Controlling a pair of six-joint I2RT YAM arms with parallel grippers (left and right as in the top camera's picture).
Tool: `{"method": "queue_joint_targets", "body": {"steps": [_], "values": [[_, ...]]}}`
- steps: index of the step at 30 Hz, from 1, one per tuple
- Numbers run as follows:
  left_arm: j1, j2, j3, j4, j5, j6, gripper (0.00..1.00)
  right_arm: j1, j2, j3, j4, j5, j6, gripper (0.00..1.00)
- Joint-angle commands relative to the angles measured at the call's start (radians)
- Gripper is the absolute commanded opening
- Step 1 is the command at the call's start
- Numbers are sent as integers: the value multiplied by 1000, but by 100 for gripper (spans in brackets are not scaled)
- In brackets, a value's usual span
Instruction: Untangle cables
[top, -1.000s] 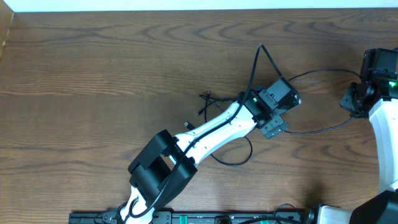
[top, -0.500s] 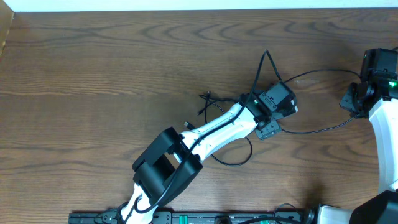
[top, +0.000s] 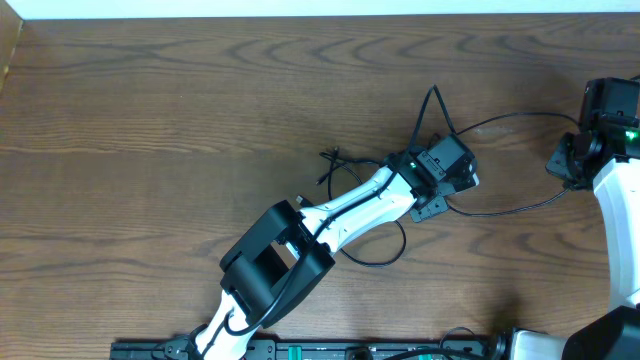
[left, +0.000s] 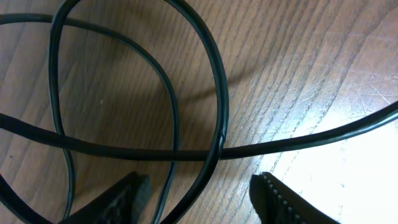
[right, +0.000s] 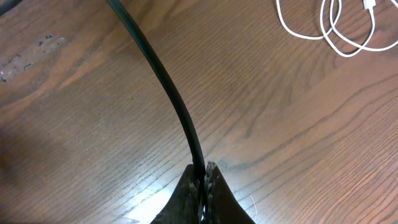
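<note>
Next, I lower the black cable's bend onto the bare wood (top: 525, 132) between the tangle and my right gripper.
Several thin black cables (top: 372, 258) lie looped and crossed at the table's middle, with two strands (top: 510, 208) running right. My left gripper (top: 440, 195) hangs over the tangle. In the left wrist view it is open (left: 199, 199), low over the wood, with two black strands (left: 217, 118) passing between its fingertips and untouched by them. My right gripper (top: 562, 160) is at the right edge. In the right wrist view it is shut (right: 203, 174) on a black cable (right: 168, 93). A white cable (right: 336, 28) lies coiled at the top right of that view.
The brown wooden table (top: 150, 150) stretches left and back. A pale strip runs along its far edge (top: 300, 8). A black rail (top: 300, 350) lies along the near edge, where the left arm's base stands.
My left arm has shifted slightly right and its gripper has turned a little over the tangle. The peak of my left arm's raised cable loop has moved right and down. The right arm has not moved.
</note>
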Motion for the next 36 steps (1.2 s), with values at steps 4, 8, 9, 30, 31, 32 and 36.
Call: {"method": "queue_joint_targets", "body": {"steps": [4,8,9,30,31,32,36], "values": [[2,13,-11,11,9,5,33,0,2,6,-3,5,-11,1],[2,13,-11,13,-38,5,8,0,2,6,-4,5,-11,1],[2,13,-11,13,-67,5,7,0,2,6,-4,5,-11,1],[484,-731,40,-283,-36,-320,7,-2,2,6,11,6,-11,1],[541,-742,40,-282,-36,-344,7,-3,2,6,13,10,-11,1],[595,-748,40,-282,-37,-361,7,-3,2,6,13,29,-11,1],[774,-736,40,-281,-37,-437,7,-27,2,5,12,143,13,1]]}}
